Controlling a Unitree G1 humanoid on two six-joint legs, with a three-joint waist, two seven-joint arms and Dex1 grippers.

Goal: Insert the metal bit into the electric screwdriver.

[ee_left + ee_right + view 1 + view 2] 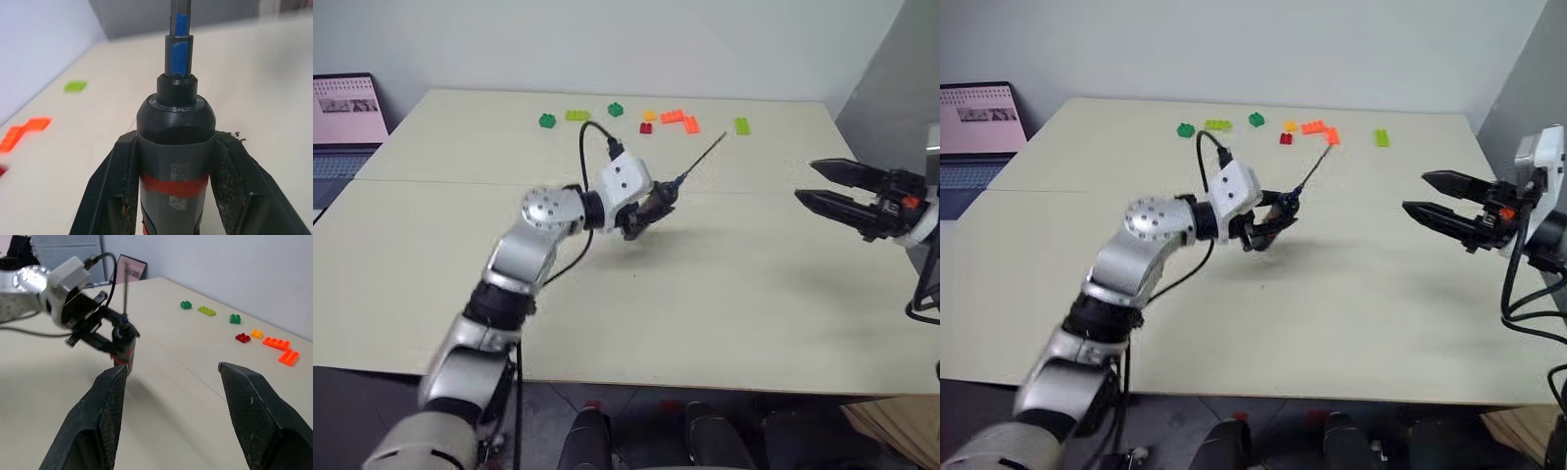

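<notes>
I need to use my left gripper to release the electric screwdriver on the bare table (632, 230), in the spot between the seam and the small dark speck.
My left gripper (646, 211) is shut on the electric screwdriver (175, 147), a black cylinder with a red band, and holds it above the middle of the table. The thin metal bit (703, 155) sticks out of the screwdriver's front end and slants up toward the far bricks. In the right wrist view the metal bit (124, 289) stands above the screwdriver (122, 340). My right gripper (806, 181) hovers at the right side of the table, well apart from the screwdriver. It points toward the screwdriver and is open, with nothing between its fingers.
Several coloured toy bricks (680, 119) lie in a row near the far edge of the beige table (724, 304). A laptop (342, 127) sits off the table's far left corner. A black cable (592, 132) loops above my left wrist.
</notes>
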